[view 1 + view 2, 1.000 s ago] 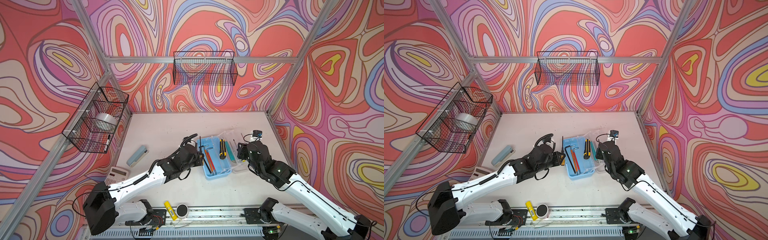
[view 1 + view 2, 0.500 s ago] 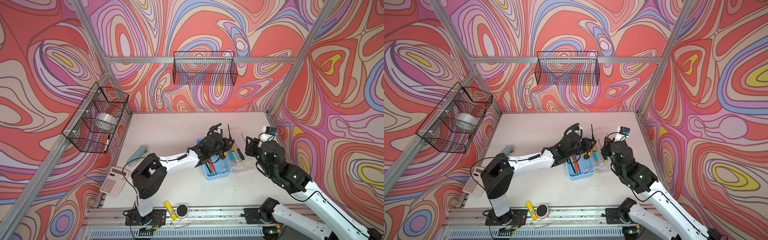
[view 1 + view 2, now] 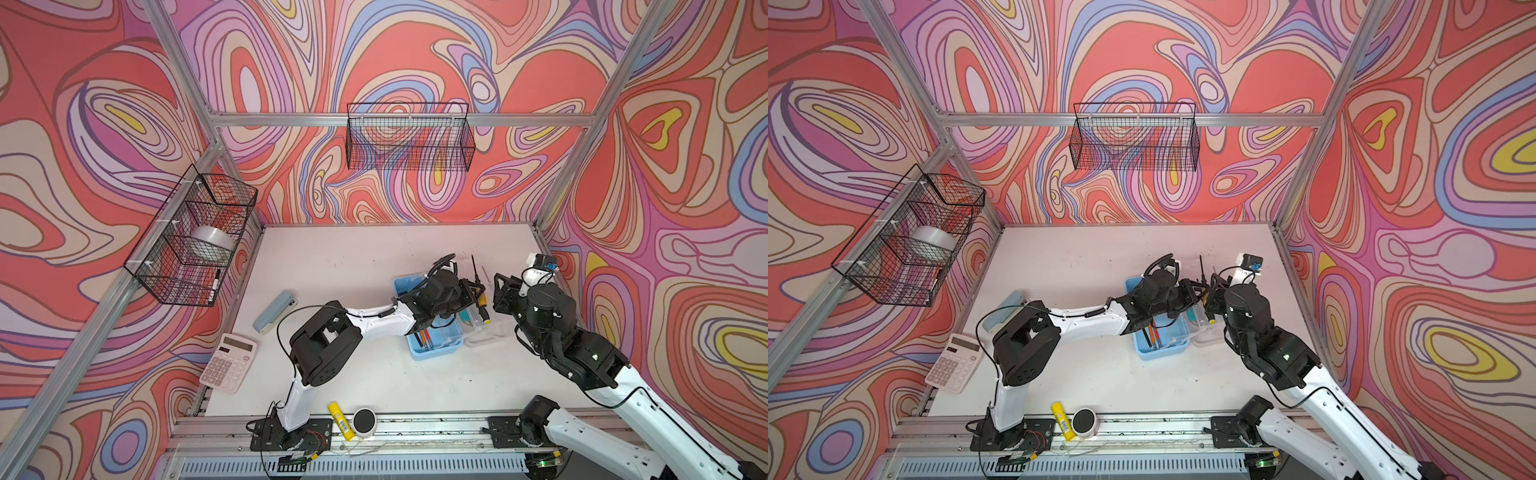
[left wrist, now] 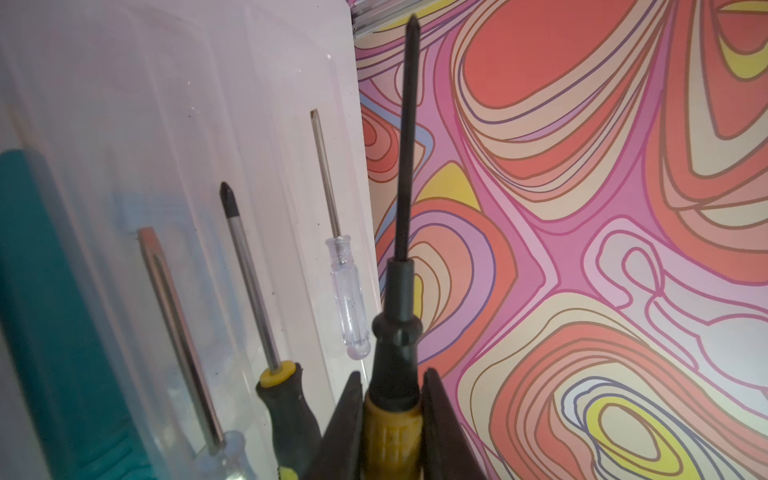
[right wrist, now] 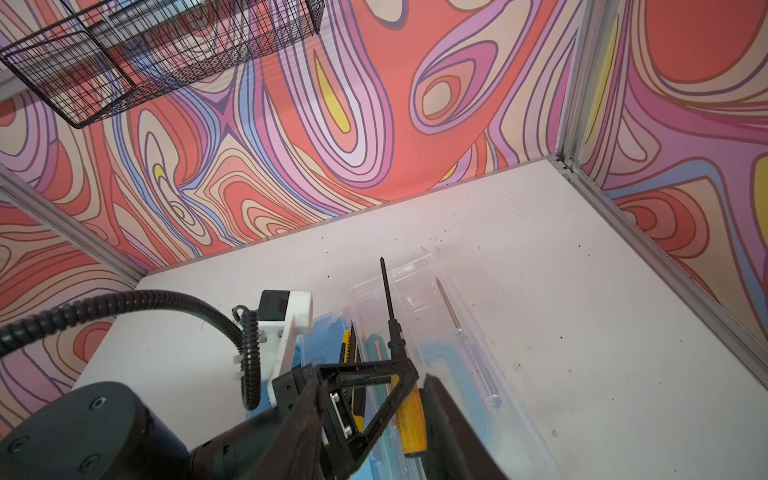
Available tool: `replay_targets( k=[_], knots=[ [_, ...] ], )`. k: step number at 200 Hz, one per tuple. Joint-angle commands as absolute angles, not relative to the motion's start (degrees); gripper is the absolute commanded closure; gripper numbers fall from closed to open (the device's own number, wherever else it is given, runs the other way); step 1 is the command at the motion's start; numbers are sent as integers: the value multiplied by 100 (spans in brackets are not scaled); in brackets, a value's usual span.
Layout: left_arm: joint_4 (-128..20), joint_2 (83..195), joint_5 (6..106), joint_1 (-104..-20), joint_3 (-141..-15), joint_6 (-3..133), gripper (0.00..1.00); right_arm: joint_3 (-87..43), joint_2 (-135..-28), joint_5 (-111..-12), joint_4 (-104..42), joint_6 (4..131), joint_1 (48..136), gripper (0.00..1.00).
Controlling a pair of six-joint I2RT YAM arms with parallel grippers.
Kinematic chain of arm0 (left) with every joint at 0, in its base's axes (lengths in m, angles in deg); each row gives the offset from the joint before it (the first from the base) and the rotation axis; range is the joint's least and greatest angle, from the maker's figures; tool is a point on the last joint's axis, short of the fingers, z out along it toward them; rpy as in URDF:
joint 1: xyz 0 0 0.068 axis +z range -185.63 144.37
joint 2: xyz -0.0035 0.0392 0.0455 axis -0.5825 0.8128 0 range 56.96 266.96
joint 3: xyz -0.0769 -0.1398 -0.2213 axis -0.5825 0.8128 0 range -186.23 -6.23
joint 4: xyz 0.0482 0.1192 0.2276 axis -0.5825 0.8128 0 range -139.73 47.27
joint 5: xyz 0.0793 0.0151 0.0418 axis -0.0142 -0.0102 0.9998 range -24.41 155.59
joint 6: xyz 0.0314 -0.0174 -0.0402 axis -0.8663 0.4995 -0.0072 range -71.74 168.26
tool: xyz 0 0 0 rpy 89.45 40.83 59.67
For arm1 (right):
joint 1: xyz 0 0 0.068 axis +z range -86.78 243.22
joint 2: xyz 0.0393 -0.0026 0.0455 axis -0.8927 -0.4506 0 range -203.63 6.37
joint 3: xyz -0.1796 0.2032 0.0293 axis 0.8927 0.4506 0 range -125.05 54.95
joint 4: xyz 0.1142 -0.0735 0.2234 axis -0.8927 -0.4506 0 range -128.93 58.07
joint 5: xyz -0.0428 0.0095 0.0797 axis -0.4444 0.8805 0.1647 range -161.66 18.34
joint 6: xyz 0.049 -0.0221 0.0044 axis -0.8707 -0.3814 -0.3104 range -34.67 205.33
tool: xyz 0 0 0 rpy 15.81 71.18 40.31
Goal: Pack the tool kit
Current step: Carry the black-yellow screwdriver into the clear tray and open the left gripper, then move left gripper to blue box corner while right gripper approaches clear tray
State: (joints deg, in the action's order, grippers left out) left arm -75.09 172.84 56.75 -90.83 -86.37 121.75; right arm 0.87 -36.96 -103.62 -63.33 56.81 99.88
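The robot's left gripper will release the yellow-handled screwdriver in the clear lid (image 3: 488, 289) (image 4: 322, 267), alongside the clear-handled screwdriver.
The light-blue tool kit case (image 3: 432, 353) (image 3: 1158, 354) lies open, its clear lid (image 3: 486, 337) folded out to the right. Red and black tools lie in the tray. My left gripper (image 3: 473, 291) (image 4: 392, 415) reaches across the case and is shut on the yellow handle of a black-shafted screwdriver (image 4: 401, 291) (image 5: 409, 419), shaft pointing at the back wall. My right gripper (image 3: 498, 286) (image 5: 374, 380) stands open just right of it, its fingers either side of that handle and a left finger. On the lid lie a black-and-yellow screwdriver (image 4: 249, 270) and a teal knife (image 4: 50, 311), and in the blue tray a yellow knife (image 5: 347, 349).
A clear-handled screwdriver (image 4: 347, 299) lies in the lid along its right side. A grey-blue stapler (image 3: 274, 311) and pink calculator (image 3: 228, 368) sit at the left. A yellow stick (image 3: 341, 420) and round black puck (image 3: 364, 422) lie on the front rail. Wire baskets (image 3: 409, 137) (image 3: 195, 237) hang on the walls.
My left arm has swung from left of the case across it to the lid side, carrying the screwdriver. My right gripper has drawn back to the right and now faces it.
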Motion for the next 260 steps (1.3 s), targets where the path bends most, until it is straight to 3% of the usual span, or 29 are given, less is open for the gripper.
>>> replay_targets(
  k=[1, 125, 151, 190, 260],
  knots=[
    [-7595, 17470, 5828, -9103, -8937, 12341, 100, 119, -3617, -10444, -6385, 5773, 9964, 59],
    [-6927, 17924, 5995, -9253, -9632, 12475, 100, 238, -3672, -10536, -6240, 5908, 9961, 59],
    [-6793, 17996, 6025, -9286, -9659, 12541, 93, 264, -3670, -10550, -6243, 5903, 9967, 59],
    [-6622, 18046, 6000, -9284, -9729, 12535, 75, 303, -3670, -10567, -6213, 5867, 9961, 58],
    [-6516, 18014, 5974, -9284, -9741, 12447, 63, 298, -3757, -10523, -6217, 5797, 9965, 56]
  ],
)
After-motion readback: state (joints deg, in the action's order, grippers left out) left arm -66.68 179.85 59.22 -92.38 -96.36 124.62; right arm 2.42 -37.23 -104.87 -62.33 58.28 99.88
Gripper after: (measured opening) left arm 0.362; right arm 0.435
